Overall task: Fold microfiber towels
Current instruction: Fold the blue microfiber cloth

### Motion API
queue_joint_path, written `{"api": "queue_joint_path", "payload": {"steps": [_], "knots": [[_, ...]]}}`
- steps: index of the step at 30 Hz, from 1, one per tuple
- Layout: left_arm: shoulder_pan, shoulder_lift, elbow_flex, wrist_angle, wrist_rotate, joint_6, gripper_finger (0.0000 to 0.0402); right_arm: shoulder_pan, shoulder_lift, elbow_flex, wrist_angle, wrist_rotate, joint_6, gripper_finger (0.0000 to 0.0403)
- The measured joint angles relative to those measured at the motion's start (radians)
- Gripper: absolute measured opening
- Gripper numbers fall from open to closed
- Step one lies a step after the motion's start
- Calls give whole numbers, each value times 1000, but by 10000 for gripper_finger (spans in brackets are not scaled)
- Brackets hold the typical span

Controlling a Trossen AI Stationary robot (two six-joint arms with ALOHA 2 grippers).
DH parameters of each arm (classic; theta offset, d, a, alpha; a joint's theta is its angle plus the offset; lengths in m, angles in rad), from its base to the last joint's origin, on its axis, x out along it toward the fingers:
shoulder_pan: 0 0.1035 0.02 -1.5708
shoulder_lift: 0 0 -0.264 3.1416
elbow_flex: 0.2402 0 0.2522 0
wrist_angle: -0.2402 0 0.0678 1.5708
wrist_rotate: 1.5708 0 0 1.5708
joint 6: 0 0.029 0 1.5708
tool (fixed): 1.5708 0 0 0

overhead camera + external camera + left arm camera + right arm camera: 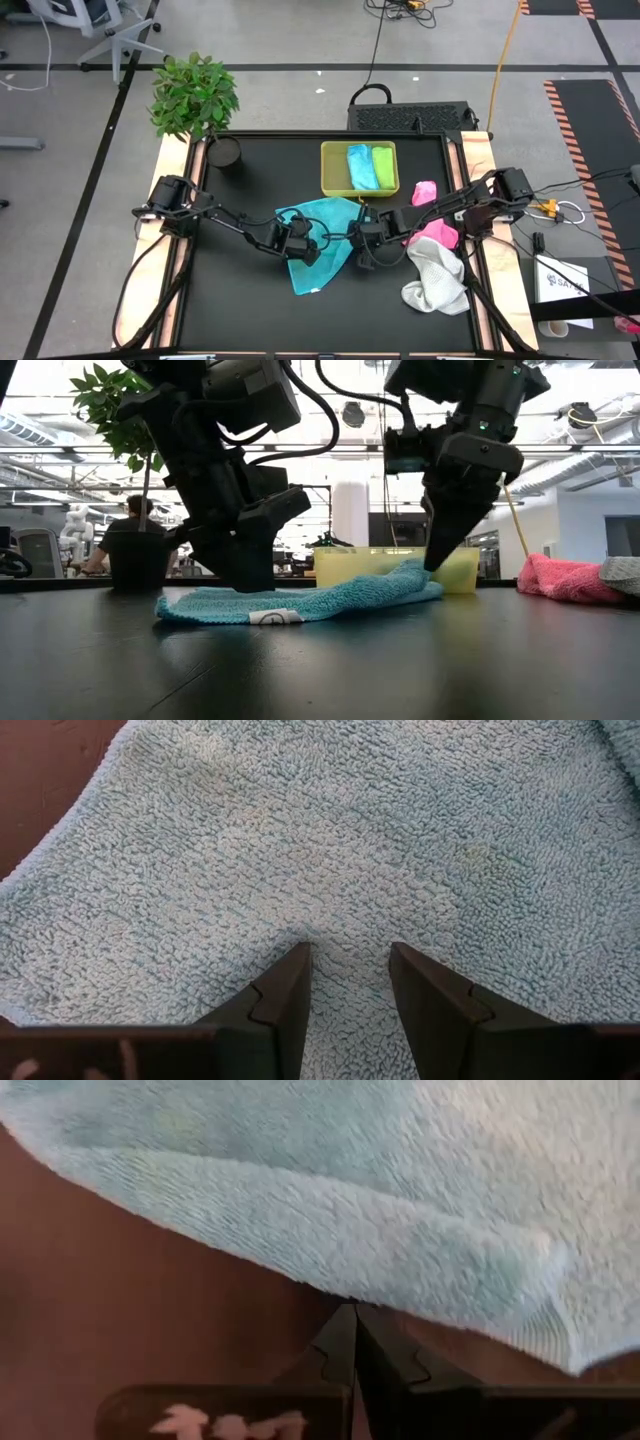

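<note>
My right gripper should open, as it is pinching the fold where the teal towel's edge lies doubled over, then take the turned-over flap (480, 1260) and pull it out flat.
The teal towel (322, 240) lies crumpled flat on the black table's middle, with a white label (276, 616) at its near edge. My left gripper (298, 246) is open and stands down on the towel's left part (350, 955). My right gripper (364, 236) is shut at the towel's right edge (352, 1308), which stands a little raised (410, 575). The light blue towel (360, 167) and the lime green towel (383, 166) lie in the yellow-green tray (330, 168). The pink towel (437, 232) and the white towel (438, 278) lie at the right. My left gripper comes from above, pointing down, and its two open fingertips (292, 982) stand on the flat surface of the teal towel (350, 870), a strip of cloth showing between them. The towel lies on the table. My right gripper is shut on the teal towel's right edge (400, 1275), a thick rolled edge, only at the fingertips. The fingers slant down from the table's right. That edge is raised slightly off the table (425, 572); the rest lies flat.
A potted plant (195, 95) and a dark pot (225, 152) stand at the far left corner. The pink towel's far end shows past my right arm, right of the tray. Bare black table shows at the near left (230, 300).
</note>
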Motion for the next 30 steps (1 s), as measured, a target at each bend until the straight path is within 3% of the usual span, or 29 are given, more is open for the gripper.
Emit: {"api": "queue_joint_path", "payload": {"steps": [7, 15, 21, 30], "knots": [[0, 0, 0, 0, 1, 3, 143, -21, -6, 0, -103, 0, 79, 0], [0, 0, 0, 1, 1, 4, 143, -84, -28, -2, -131, -11, 33, 5], [0, 0, 0, 0, 1, 5, 143, -141, -31, -2, -66, -126, 9, 53], [0, 0, 0, 0, 2, 3, 143, -190, -31, -2, -75, -153, -119, 133]]}}
